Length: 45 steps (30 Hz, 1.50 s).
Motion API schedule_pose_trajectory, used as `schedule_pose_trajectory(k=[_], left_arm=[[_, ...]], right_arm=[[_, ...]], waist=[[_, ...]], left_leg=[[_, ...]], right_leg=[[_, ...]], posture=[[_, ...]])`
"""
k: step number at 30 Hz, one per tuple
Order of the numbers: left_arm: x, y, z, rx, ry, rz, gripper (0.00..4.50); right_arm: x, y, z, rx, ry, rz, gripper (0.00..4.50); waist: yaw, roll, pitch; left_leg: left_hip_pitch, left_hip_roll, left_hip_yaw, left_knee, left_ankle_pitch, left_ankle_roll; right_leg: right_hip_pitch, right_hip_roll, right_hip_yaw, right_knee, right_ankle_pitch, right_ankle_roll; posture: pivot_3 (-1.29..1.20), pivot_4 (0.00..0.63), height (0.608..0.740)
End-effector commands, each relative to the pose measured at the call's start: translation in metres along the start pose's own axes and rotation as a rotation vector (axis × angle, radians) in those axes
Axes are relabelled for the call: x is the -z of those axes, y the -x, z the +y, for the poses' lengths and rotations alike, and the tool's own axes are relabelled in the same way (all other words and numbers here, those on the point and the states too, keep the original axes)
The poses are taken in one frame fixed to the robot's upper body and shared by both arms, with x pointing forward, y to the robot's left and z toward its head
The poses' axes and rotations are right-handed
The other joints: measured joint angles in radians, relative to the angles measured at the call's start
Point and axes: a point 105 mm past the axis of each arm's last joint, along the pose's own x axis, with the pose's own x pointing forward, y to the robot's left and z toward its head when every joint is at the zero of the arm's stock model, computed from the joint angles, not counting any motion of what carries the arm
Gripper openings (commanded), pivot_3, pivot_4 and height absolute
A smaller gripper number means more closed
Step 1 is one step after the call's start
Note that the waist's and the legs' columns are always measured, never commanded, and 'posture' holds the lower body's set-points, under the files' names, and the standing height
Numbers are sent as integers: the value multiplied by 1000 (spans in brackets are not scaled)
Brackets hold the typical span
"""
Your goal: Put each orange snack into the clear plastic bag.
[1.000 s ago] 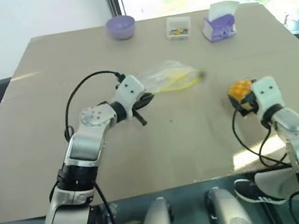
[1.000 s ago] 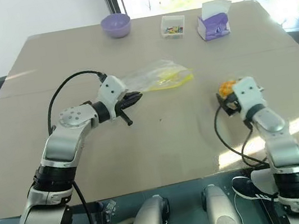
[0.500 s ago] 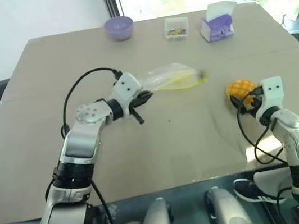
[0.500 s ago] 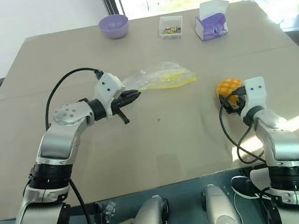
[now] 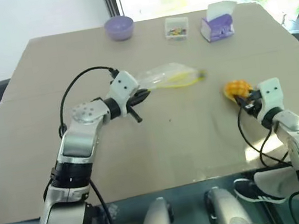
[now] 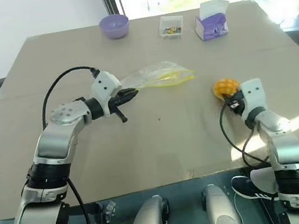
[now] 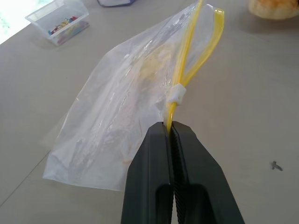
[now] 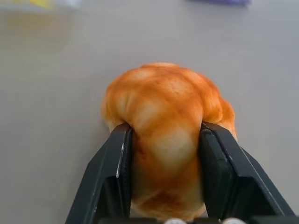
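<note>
Next, my right gripper lets go of the orange snack inside the clear plastic bag (image 5: pixel 185 83), just past the bag's yellow zip strip.
The clear plastic bag (image 5: pixel 169 76) lies crinkled on the tan table, its yellow zip strip (image 7: pixel 194 70) running out from my left gripper (image 7: pixel 170 128). That gripper is shut on the end of the strip and holds that end a little off the table. To the right, the orange snack (image 5: pixel 235 87), a round orange-yellow bun, sits between the two black fingers of my right gripper (image 8: pixel 163 128). Both fingers press into the bun's sides. The bun (image 7: pixel 275 7) rests on or just above the table, well apart from the bag.
At the far edge of the table stand a purple bowl (image 5: pixel 119 26), a small clear box of colourful bits (image 5: pixel 177 27) and a purple and white tissue box (image 5: pixel 218 21). Bare table (image 5: pixel 197 127) stretches between the bag and the bun.
My right gripper's fingers, open around the bun half a second ago, have closed onto its sides, and the wrist has rolled. The left gripper still holds the bag's strip in place.
</note>
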Motion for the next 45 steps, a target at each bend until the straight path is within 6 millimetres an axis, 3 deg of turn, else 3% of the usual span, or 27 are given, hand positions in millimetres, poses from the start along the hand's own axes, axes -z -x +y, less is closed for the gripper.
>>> schedule_pose_trajectory(k=[1,6,12,24,29,35,38,42,45], left_arm=[[-13,1,4,-9,-53,-45,0],[-16,-1,-1,7,-69,-56,0],[-20,-1,-9,28,-73,-76,0],[-21,4,-37,153,-223,-106,0],[-22,6,-41,179,-308,-135,0],[-25,6,-43,191,-290,-164,0],[-22,4,-42,182,-260,-151,0],[-17,2,-35,143,-204,-112,0],[-11,1,-27,105,-176,-73,0]], right_arm=[[-43,-1,35,-162,10,-104,1928],[-57,-10,63,-255,-11,-116,1928],[-57,-17,75,-297,-16,-97,1928],[-51,-41,79,-308,-13,-41,1928],[-45,-52,83,-307,24,6,1928],[-48,-66,84,-278,32,-7,1928],[-48,-69,82,-262,38,-14,2760],[-51,-66,79,-246,54,-34,4458],[-55,-56,78,-282,72,-53,4458]], waist=[[1,0,0],[5,0,0],[8,0,0],[5,0,0],[6,0,0],[5,0,0],[5,0,0],[5,0,0],[6,0,0]], left_leg=[[0,0,0,0,0,0],[0,0,0,0,0,0],[-2,-1,-1,0,0,0],[-2,0,-1,0,0,0],[-2,0,-1,0,0,0],[-2,0,-1,0,0,0],[-2,0,-1,0,0,0],[-2,0,-1,0,0,0],[-2,0,-1,0,0,1]], right_leg=[[0,0,0,0,0,0],[0,0,0,0,0,0],[0,-1,-2,-2,0,0],[0,-1,-2,-2,0,0],[0,-1,-2,-2,0,0],[0,-1,-2,-2,0,0],[0,-1,-2,-2,0,0],[0,-1,-2,-2,0,0],[0,-1,-2,-2,0,0]], posture=[[0,150,740],[0,150,740],[0,150,740],[0,150,740],[0,150,740],[0,150,740],[0,150,740],[0,150,740],[0,150,740]])
